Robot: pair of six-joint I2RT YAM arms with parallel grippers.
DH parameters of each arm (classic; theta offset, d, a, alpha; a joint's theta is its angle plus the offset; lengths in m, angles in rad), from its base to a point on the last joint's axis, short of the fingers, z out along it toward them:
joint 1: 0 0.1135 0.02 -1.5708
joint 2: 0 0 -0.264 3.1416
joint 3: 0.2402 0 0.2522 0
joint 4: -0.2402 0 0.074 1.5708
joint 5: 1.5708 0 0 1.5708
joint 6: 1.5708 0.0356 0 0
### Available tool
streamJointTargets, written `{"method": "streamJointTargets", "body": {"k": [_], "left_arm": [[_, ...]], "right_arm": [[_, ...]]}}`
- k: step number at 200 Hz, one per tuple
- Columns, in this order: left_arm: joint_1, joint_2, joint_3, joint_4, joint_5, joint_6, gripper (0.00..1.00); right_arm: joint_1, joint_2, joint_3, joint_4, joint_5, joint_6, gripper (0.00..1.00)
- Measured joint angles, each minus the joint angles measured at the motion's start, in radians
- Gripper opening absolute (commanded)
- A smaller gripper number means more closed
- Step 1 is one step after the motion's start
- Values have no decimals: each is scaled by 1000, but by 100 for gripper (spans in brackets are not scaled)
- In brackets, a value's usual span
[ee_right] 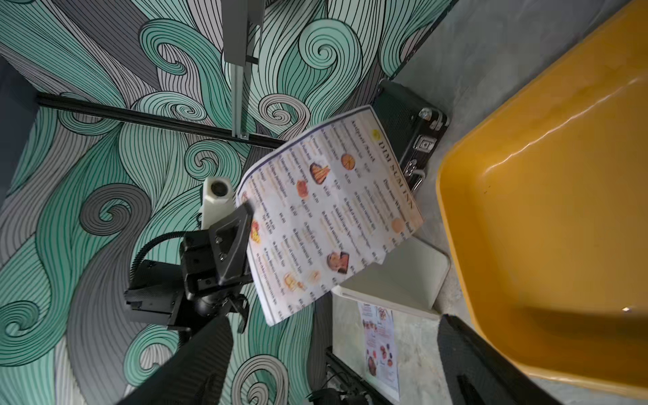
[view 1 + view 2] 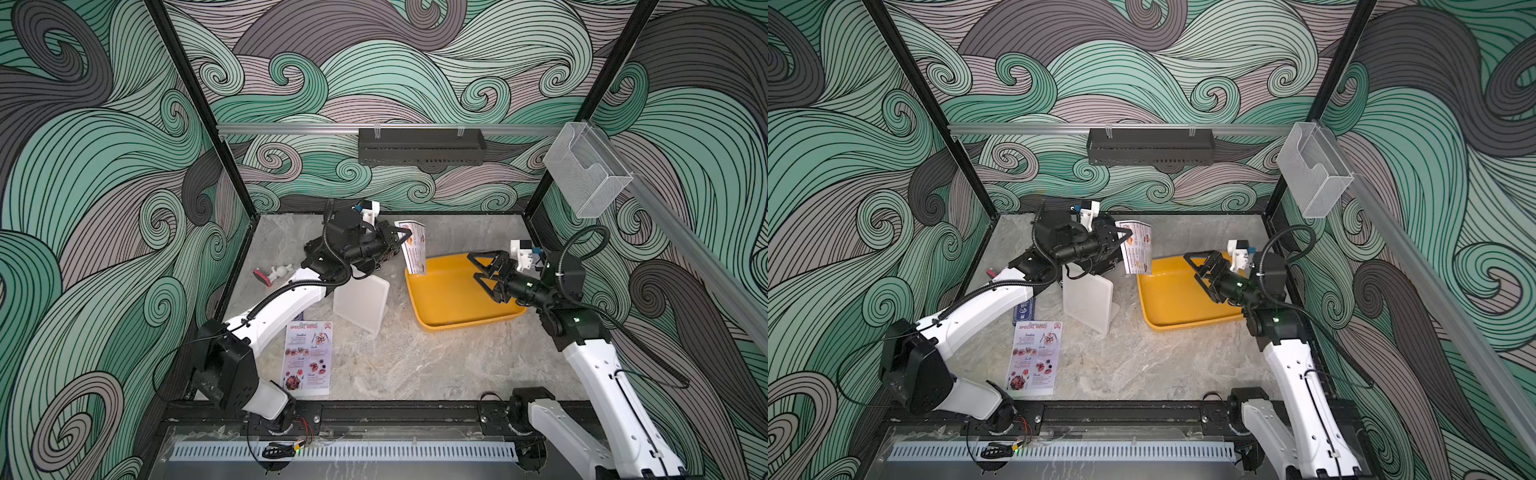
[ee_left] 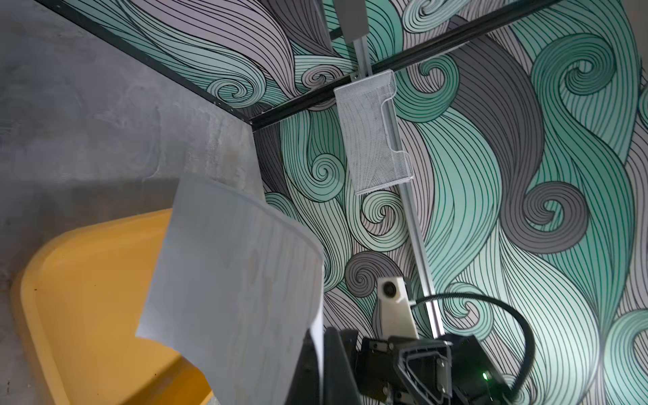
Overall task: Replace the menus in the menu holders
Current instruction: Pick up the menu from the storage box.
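The robot's right gripper needs to next take hold of the "Dim Sum Inn" menu at the menu's near side edge [image 2: 416, 272] [image 1: 342, 278], above the corner of the yellow tray.
My left gripper [image 2: 405, 239] is shut on one edge of the white "Dim Sum Inn" menu [image 2: 414, 249], which hangs curled in the air over the far left corner of the tray. The left wrist view shows its blank back [image 3: 238, 280] pinched between the jaws. My right gripper [image 2: 473, 266] stands open above the tray, apart from the sheet, with nothing between its fingers. The pinkish "Special Menu" [image 2: 307, 359] lies flat on the table near the front. The translucent white menu holder [image 2: 360, 303] stands tilted between that sheet and the tray, with no sheet showing in it.
A yellow tray [image 2: 453, 307] sits at the right of the table. A black briefcase [image 1: 406, 122] stands behind the left gripper. A white wire mesh box [image 2: 586, 170] hangs on the right rail and a black rack [image 2: 419, 147] on the back rail. A white figurine [image 2: 276, 272] lies far left.
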Motion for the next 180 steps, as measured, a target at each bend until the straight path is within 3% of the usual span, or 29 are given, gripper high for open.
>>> {"method": "streamJointTargets", "body": {"k": [34, 73, 122, 180], "left_arm": [[-5, 20, -2, 55, -77, -67, 0], [-5, 20, -8, 162, -113, -151, 0], [-5, 19, -68, 229, -122, -217, 0], [-6, -42, -137, 272, -152, -266, 0]], "right_arm": [[228, -36, -148, 277, 179, 363, 100], [411, 77, -207, 539, 388, 630, 100], [528, 266, -203, 814, 577, 811, 99], [589, 327, -174, 941, 780, 900, 86]]}}
